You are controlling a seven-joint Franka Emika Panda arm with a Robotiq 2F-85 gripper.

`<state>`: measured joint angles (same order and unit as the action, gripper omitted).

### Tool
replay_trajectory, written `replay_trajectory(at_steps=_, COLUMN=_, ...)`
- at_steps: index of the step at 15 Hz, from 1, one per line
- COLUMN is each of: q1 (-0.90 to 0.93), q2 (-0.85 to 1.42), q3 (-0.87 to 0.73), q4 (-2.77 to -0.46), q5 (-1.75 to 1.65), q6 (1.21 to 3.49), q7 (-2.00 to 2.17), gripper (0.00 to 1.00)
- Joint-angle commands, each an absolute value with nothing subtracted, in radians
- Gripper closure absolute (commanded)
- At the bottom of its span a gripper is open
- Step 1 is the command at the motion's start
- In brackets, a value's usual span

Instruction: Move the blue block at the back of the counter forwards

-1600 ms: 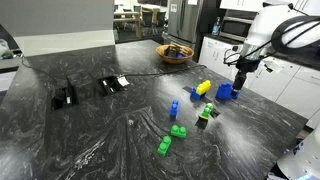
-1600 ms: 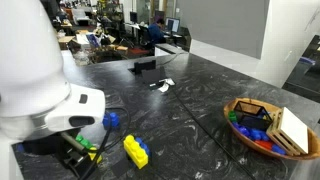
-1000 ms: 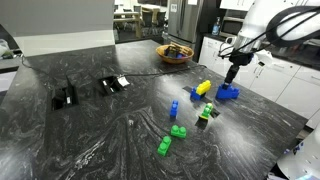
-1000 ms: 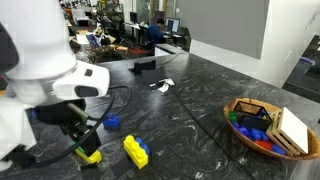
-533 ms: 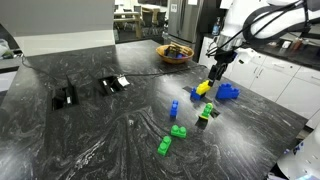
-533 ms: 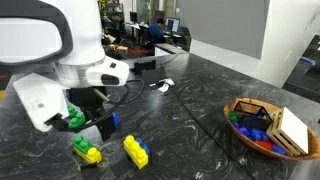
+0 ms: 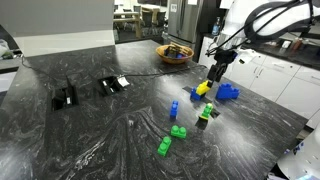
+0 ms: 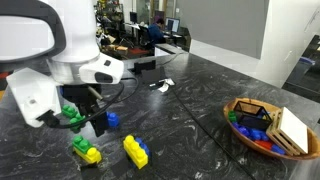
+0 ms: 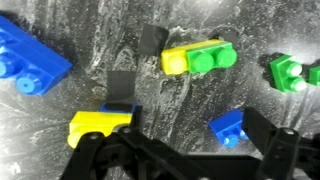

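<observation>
I need to next move my gripper to the small narrow blue block's sides (image 7: 174, 108) (image 9: 230, 127), between the yellow block and the green bricks, and close it there.
The small narrow blue block (image 7: 174, 108) stands upright on the dark marbled counter (image 7: 100, 140). In the wrist view it (image 9: 230, 127) lies just inside the right finger. My gripper (image 7: 214, 73) hangs open and empty above the counter, over the yellow block joined to a blue piece (image 7: 203, 88). In the wrist view the open jaws (image 9: 200, 140) span from that yellow block (image 9: 100, 126) to the small blue block. The small blue block is visible in both exterior views.
The chunky blue block (image 7: 228, 92) (image 9: 30, 60) lies beside the gripper. A yellow-and-green brick (image 9: 200, 58) and green bricks (image 7: 177, 131) (image 7: 164, 146) lie nearby. A wooden bowl of toys (image 8: 265, 125) and two black items (image 7: 64, 97) sit further off.
My gripper has moved away from the chunky blue block and now hovers over the yellow block. It stays open. No block has moved.
</observation>
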<state>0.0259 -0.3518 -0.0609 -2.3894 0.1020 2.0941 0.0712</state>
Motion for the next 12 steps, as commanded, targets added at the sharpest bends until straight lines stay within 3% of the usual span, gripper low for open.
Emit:
replay_trajectory(at_steps=1, q1=0.049, q2=-0.258, q3=-0.008, q4=-2.284, q5=0.2, q6=2.028, q7=0.155, gripper=0.0)
replay_trajectory(at_steps=6, q1=0.066, q2=-0.028, q3=0.079, q4=-2.046, q5=0.165, q6=1.891, q7=0.419, gripper=0.0)
replay_trajectory(at_steps=12, q1=0.088, q2=0.156, q3=0.069, q4=-1.823, q5=0.19, q6=1.764, q7=0.534, gripper=0.0)
